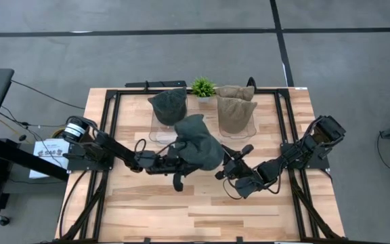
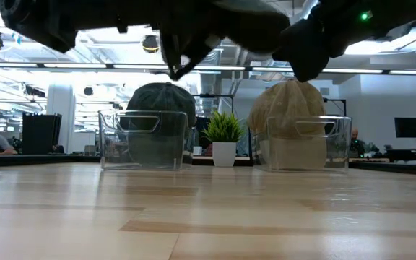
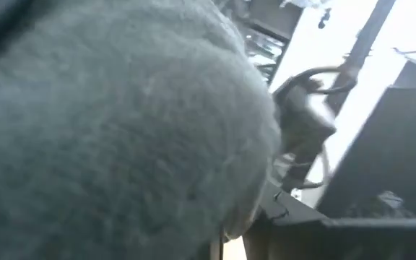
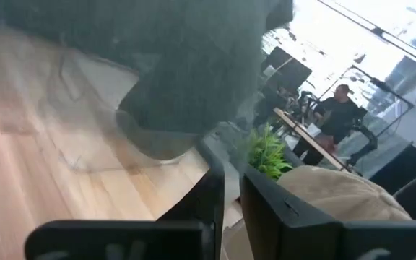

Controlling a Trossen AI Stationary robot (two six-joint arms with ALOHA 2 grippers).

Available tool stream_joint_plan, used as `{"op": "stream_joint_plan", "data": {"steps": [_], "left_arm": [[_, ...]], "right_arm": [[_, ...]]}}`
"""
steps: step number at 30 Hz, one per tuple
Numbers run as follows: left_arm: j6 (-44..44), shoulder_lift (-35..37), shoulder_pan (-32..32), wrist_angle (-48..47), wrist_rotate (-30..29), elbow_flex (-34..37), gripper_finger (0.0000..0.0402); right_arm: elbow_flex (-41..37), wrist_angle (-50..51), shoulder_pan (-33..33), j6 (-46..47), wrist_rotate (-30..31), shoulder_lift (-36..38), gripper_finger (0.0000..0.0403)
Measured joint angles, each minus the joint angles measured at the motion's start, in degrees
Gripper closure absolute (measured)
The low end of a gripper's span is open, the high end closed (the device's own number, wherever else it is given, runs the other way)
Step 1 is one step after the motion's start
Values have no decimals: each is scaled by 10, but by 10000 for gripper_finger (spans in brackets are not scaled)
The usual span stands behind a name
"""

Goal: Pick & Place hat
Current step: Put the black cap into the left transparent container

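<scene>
My right gripper will open its fingers wide and take the hat's free side (image 1: pixel 212 153) from the right, because the dark grey hat hangs outside its nearly shut fingers.
A dark grey hat (image 1: pixel 196 141) hangs over the middle of the table between my two arms, clear of the wood. Its cloth fills the left wrist view (image 3: pixel 107 130) and shows dark in the right wrist view (image 4: pixel 193 72). My left gripper (image 1: pixel 173 163) reaches in from the table's left and ends at the hat's lower left edge. My right gripper (image 1: pixel 223 171) comes from the right and stands at the hat's lower right edge. Its fingers (image 4: pixel 231 184) stand slightly open, with bare table showing through the gap. My left gripper is shut on the hat at its lower left edge (image 1: pixel 181 157), coming in about level from the table's left. The hat's own cloth hides the fingers and the kind of hold. The hat is lifted clear of the table. Whether my right gripper touches the hat, I cannot tell.
At the far side stand two clear bins. The left bin (image 1: pixel 156 129) holds another dark grey hat (image 1: pixel 168 105), and the right bin (image 1: pixel 239 129) holds tan hats (image 1: pixel 235 108). A small potted plant (image 1: pixel 203 87) stands between them. Bare wood lies toward the near edge (image 1: pixel 202 210).
</scene>
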State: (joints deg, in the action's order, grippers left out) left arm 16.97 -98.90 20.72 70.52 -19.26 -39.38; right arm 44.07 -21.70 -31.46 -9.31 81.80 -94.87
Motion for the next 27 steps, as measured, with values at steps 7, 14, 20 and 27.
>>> {"op": "stream_joint_plan", "data": {"steps": [7, 14, 20, 27], "left_arm": [[-42, 85, 19, -143, 59, -1, 383], [-47, 164, 80, -348, 62, -1, 387], [-42, 174, 148, -448, 55, -1, 379], [-16, 166, 210, -490, -12, 5, 387]], "right_arm": [[0, 7, -5, -33, -7, 0, 344], [0, 11, -8, -41, 28, 0, 283], [0, -8, -17, -43, 81, 0, 256], [0, -14, -23, -43, 82, 16, 273]]}}
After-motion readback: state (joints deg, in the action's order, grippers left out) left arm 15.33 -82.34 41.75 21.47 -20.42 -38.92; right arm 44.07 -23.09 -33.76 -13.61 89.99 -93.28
